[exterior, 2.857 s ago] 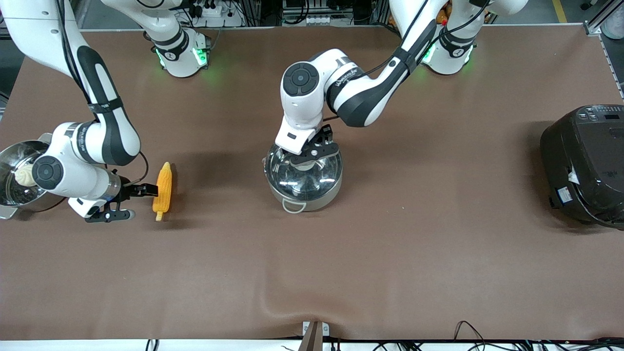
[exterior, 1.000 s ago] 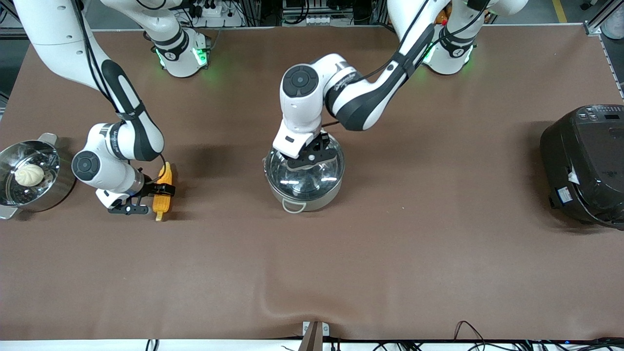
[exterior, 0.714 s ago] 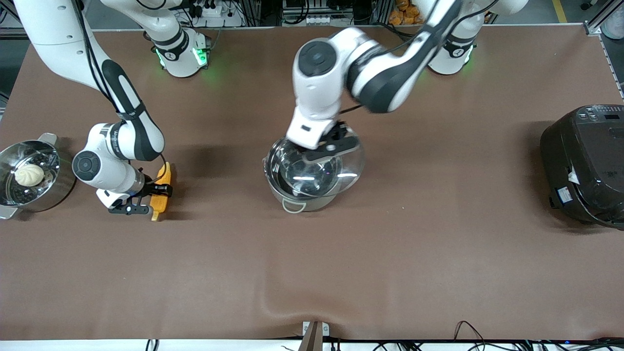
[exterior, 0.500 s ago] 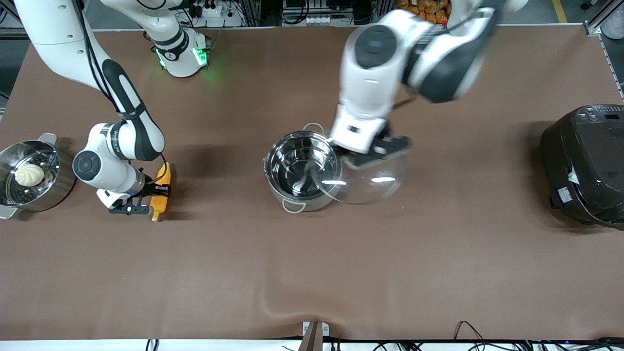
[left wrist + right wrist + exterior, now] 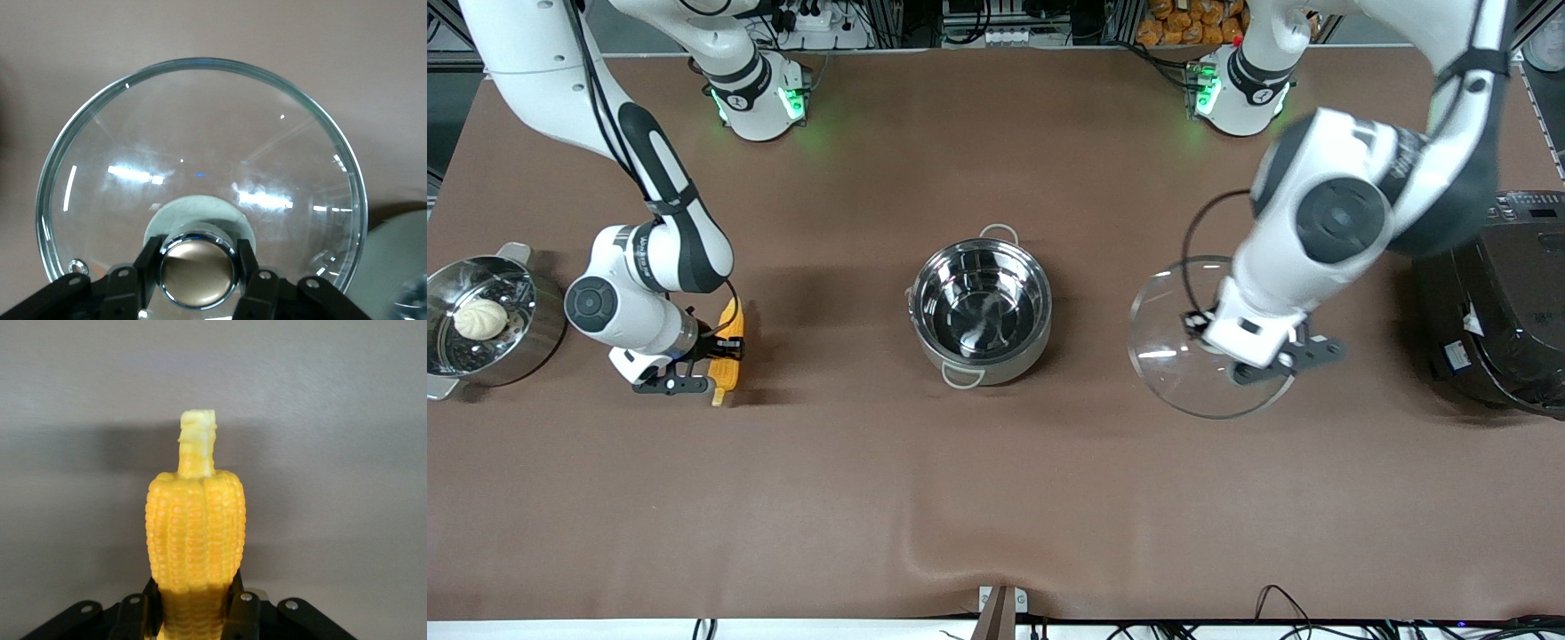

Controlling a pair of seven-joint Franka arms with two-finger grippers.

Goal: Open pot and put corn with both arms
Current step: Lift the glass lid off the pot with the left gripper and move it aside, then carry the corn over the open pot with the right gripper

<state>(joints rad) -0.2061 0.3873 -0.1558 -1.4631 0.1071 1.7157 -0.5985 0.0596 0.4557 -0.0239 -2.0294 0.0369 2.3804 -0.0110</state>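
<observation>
The clear glass lid, now held over the table, will be let go by my left gripper on the table [image 5: 1224, 342], in between the empty steel pot and the rice cooker.
The steel pot [image 5: 996, 369] stands open and empty at the table's middle. My left gripper [image 5: 1261, 363] is shut on the tan knob [image 5: 197, 269] of the clear glass lid [image 5: 1169, 356] and holds it over the table between the pot and the rice cooker. The lid [image 5: 200, 153] fills the left wrist view, the fingers [image 5: 148, 267] pressed on either side of the knob. My right gripper [image 5: 710, 356] is shut on the yellow corn [image 5: 730, 348] low at the table toward the right arm's end. In the right wrist view the corn [image 5: 195, 527] juts from the gripper [image 5: 195, 617], stub outward.
A steel steamer pot [image 5: 535, 311] with a white bun [image 5: 480, 318] stands at the right arm's end. A big black rice cooker [image 5: 1494, 302] stands at the left arm's end, close to the held lid. The table cover has a ridge [image 5: 951, 556] near the front edge.
My left gripper lifted the lid off the pot and carried it toward the left arm's end. My right gripper closed round the corn, which shifted slightly.
</observation>
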